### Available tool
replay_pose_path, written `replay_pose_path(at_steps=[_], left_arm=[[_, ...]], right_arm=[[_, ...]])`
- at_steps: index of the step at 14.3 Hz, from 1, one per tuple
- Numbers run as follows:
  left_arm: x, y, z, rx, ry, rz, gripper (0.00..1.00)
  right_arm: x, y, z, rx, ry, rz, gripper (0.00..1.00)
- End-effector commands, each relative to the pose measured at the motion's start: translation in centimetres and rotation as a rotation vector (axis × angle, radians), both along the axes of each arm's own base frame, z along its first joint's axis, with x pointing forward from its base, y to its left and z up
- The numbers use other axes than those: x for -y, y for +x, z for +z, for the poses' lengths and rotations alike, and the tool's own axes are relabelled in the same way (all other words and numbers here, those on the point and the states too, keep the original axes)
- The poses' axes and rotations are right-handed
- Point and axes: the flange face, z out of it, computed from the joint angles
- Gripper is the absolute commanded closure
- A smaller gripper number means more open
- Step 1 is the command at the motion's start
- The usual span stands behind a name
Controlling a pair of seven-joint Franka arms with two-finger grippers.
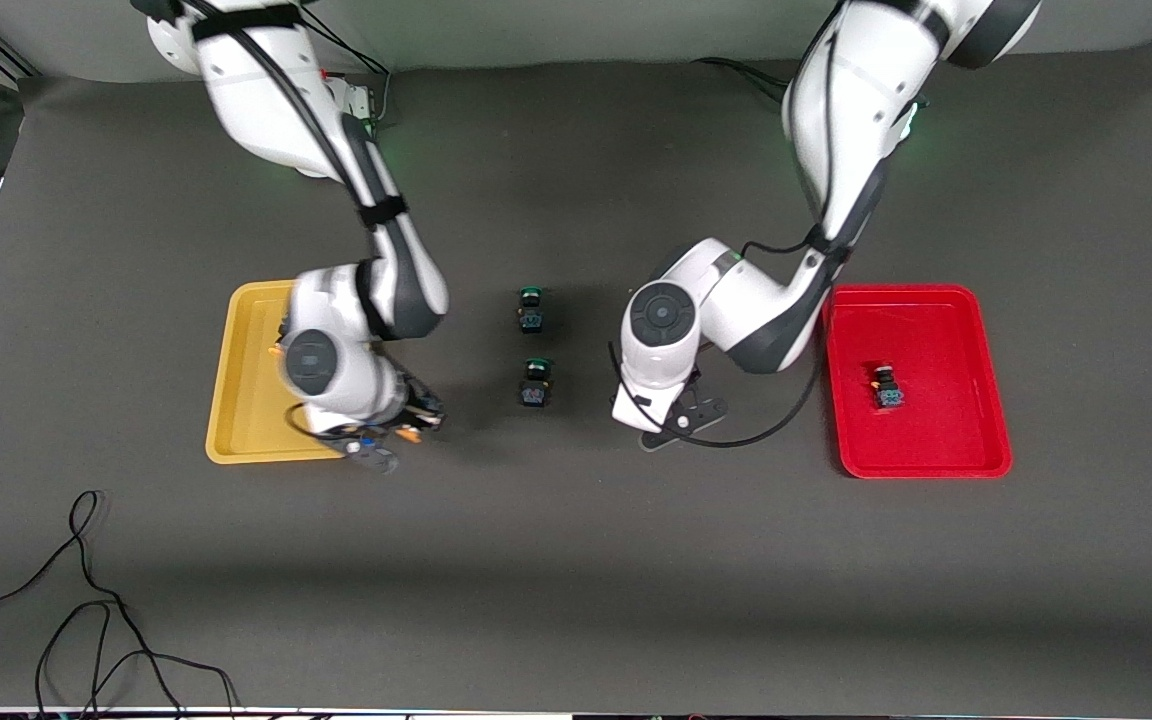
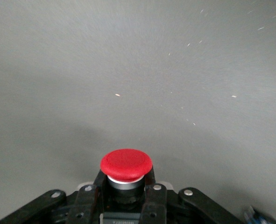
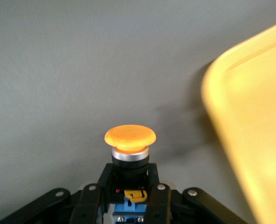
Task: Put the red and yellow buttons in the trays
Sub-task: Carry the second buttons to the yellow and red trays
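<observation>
I will let go of the yellow-capped button, now held just off that tray's corner, with my right gripper in the yellow tray's front half (image 1: 303, 400), toward the green-capped buttons.
My right gripper (image 1: 398, 432) is shut on an orange-capped button (image 3: 130, 135), held above the mat just off the corner of the yellow tray (image 1: 246, 400) that is nearer the front camera; the tray's rim shows in the right wrist view (image 3: 250, 116). My left gripper (image 1: 678, 420) is shut on a red-capped button (image 2: 126, 163) over bare mat, between the green buttons and the red tray (image 1: 936, 440). One button (image 1: 888, 388) with a reddish cap lies in the red tray. An orange spot (image 1: 276, 350) shows in the yellow tray, mostly hidden by the right arm.
Two green-capped buttons (image 1: 531, 308) (image 1: 536, 383) lie on the mat between the two arms. A loose black cable (image 1: 86, 600) curls at the table's front edge toward the right arm's end.
</observation>
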Motion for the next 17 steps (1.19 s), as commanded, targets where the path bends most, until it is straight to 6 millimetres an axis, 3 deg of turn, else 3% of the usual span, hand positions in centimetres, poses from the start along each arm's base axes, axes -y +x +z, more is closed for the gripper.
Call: replay_pose_path(at_steps=[1, 3, 5, 6, 9, 10, 12, 15, 17], left_arm=[[-4.8, 0.1, 7.6, -0.082, -0.024, -0.118, 0.96], [-10.1, 0.5, 9.3, -0.165, -0.021, -0.234, 0.96], [-17.8, 0.5, 10.9, -0.193, -0.027, -0.314, 0.96], [-22.3, -0.1, 11.1, -0.208, -0.035, -0.360, 0.96], [-36.0, -0.2, 9.3, -0.236, -0.075, -0.488, 0.96], [-39.4, 0.0, 8.3, -0.221, -0.077, -0.522, 0.96], [-44.9, -0.4, 3.7, -0.188, -0.051, -0.549, 0.96], [-48.1, -1.9, -5.6, -0.084, -0.007, -0.582, 0.95], [-48.9, -2.4, -9.3, -0.049, -0.004, -0.586, 0.95]], right_arm=[[7.5, 0.2, 7.5, -0.022, 0.089, 0.038, 0.91], [11.3, 0.1, 9.4, -0.015, 0.102, 0.050, 0.91], [14.0, -0.2, 9.1, -0.023, 0.100, 0.063, 0.91], [14.8, -0.6, 8.2, -0.030, 0.097, 0.059, 0.91], [17.2, -3.0, 3.1, -0.011, 0.071, 0.060, 0.91], [18.2, -3.9, 1.3, 0.012, 0.048, 0.065, 0.91], [18.9, -5.4, -1.3, 0.038, 0.031, 0.066, 0.91], [19.3, -5.6, -3.2, 0.034, 0.056, 0.062, 0.90], [18.7, -5.6, -4.1, 0.036, 0.063, 0.040, 0.89]])
